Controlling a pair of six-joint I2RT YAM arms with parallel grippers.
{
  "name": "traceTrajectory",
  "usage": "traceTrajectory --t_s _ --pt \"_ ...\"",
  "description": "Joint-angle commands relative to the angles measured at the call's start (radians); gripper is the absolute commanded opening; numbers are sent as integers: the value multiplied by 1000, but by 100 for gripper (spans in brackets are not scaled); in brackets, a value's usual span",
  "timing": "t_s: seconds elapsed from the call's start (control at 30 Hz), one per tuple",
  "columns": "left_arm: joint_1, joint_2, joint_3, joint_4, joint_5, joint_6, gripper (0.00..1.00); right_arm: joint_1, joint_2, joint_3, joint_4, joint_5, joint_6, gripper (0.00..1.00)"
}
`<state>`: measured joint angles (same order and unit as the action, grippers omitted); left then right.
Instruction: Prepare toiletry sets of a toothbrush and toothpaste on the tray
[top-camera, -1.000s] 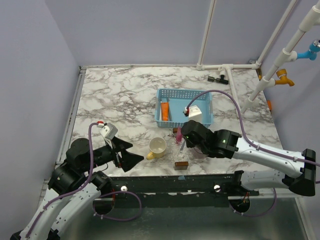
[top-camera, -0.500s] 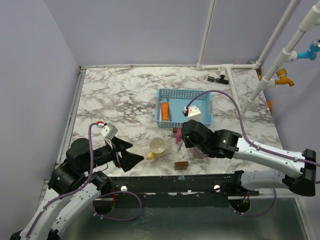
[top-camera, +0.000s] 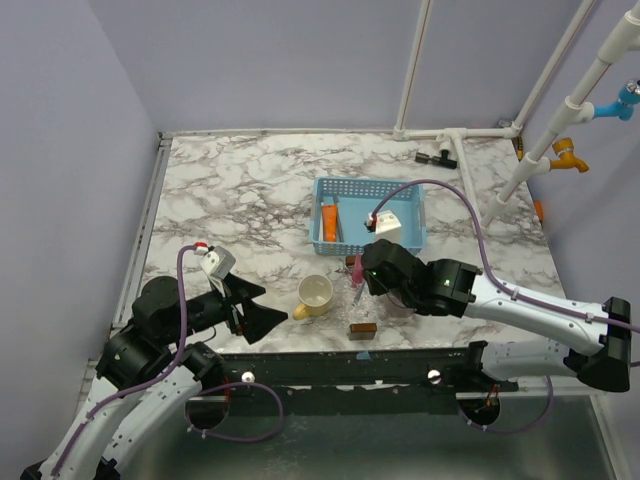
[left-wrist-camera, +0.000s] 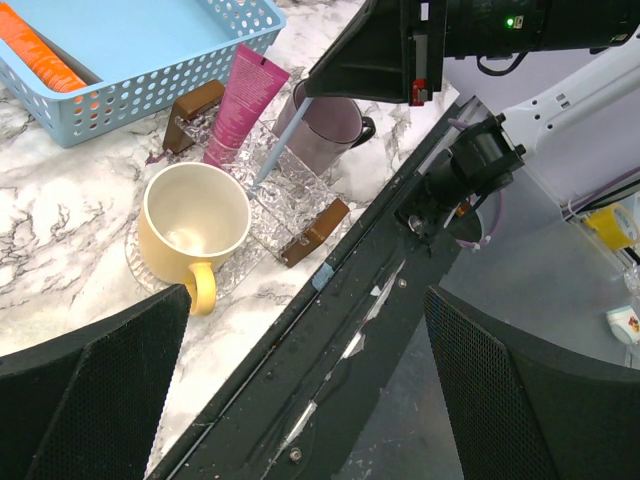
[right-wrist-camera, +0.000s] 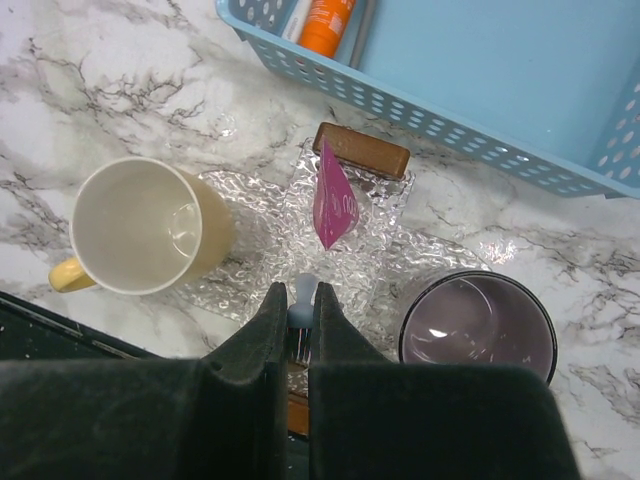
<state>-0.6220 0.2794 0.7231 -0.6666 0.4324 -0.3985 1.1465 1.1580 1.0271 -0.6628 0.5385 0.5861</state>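
My right gripper needs to let go of the light-blue toothbrush on the glass tray (top-camera: 356, 287) (right-wrist-camera: 302, 213) between the pink toothpaste tube and the yellow mug.
A clear textured glass tray (right-wrist-camera: 250, 215) with brown wooden handles lies near the table's front edge. A pink toothpaste tube (right-wrist-camera: 333, 200) rests on it. My right gripper (right-wrist-camera: 298, 300) hangs just above the tray, shut on a light-blue toothbrush (left-wrist-camera: 280, 140) that slants down toward the glass. In the top view the right gripper (top-camera: 362, 272) is over the tray (top-camera: 363, 318), between the yellow mug and the purple cup. My left gripper (top-camera: 268, 305) stands open and holds nothing, left of the mug over the table's front edge.
A yellow mug (right-wrist-camera: 140, 225) stands on the tray's left end and a purple cup (right-wrist-camera: 475, 330) on its right. Behind them a blue basket (top-camera: 405, 195) holds an orange tube (top-camera: 329, 220) and thin sticks. The black front rail (left-wrist-camera: 340, 330) runs below.
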Motion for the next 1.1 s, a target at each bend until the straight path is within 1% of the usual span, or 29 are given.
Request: traceTrajectory --t_s 0.0,0.57,1.07 --pt "2 -5 -13 22 -17 10 99 7 19 -16 10 49 18 0" --pt "2 0 -13 23 -16 10 99 6 5 10 -72 96 23 0" --pt "2 -2 -14 23 -17 10 99 6 9 5 -49 56 35 1"
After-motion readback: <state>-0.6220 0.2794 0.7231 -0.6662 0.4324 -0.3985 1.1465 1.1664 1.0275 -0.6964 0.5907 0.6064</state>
